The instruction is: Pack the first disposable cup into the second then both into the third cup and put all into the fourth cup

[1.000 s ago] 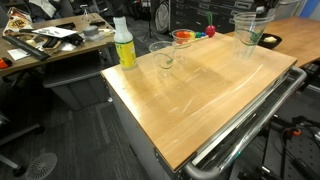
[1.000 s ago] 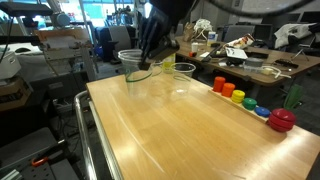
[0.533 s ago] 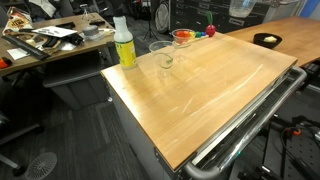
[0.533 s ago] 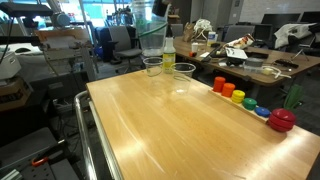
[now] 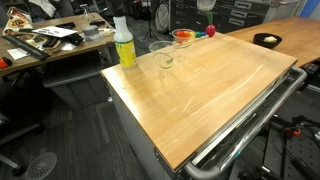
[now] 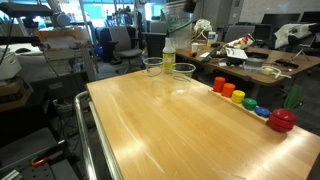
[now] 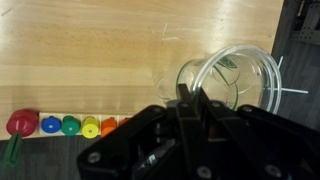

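Note:
The robot's gripper will release the held clear cup inside the standing cup [image 5: 185,40] [image 7: 183,77] that is closest to the coloured pieces.
In the wrist view my gripper [image 7: 187,96] is shut on the rim of a clear disposable cup [image 7: 238,78], which hangs high above the wooden table [image 7: 90,50]. That held cup shows faintly near the top of an exterior view [image 6: 178,22]; the gripper's black tip shows at its rim. Two more clear cups [image 6: 153,66] [image 6: 183,70] stand side by side at the table's far end. From the opposite side one clear cup [image 5: 163,55] stands beside another cup [image 5: 183,38] with a red thing behind it.
A yellow-green bottle [image 5: 124,44] stands at the table corner by the cups. A row of small coloured pieces [image 6: 240,97] ends in a red one [image 6: 282,120] along one table edge. Desks, chairs and clutter surround the table; a metal rail [image 5: 250,120] runs along its side.
The gripper has lifted the clear cup further up, to the top of the exterior views, moving it sideways over the two standing cups.

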`<state>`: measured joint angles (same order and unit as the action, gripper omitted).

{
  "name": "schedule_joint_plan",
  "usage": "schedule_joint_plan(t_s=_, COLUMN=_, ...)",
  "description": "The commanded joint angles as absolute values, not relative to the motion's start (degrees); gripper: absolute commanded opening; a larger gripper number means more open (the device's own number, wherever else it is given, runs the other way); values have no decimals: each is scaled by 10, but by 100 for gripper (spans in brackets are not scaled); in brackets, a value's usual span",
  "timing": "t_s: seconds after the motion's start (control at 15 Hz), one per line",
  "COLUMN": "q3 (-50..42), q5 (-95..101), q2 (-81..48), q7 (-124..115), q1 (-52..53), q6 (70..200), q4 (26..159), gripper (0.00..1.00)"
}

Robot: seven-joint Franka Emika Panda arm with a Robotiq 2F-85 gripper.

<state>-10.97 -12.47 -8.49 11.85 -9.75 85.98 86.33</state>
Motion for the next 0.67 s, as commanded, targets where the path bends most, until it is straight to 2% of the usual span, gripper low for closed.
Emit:
schedule_joint_plan(t_s=0.0, q3=-96, q5=-144, q2=-181, q7=115, q1=-114, q6=827, q4=733, gripper=2)
schedule_joint_plan(t_s=0.6, q3=-62, q5=-188, q2=-292, q7=131, q1=-171, q6=751, q4=626, gripper=2)
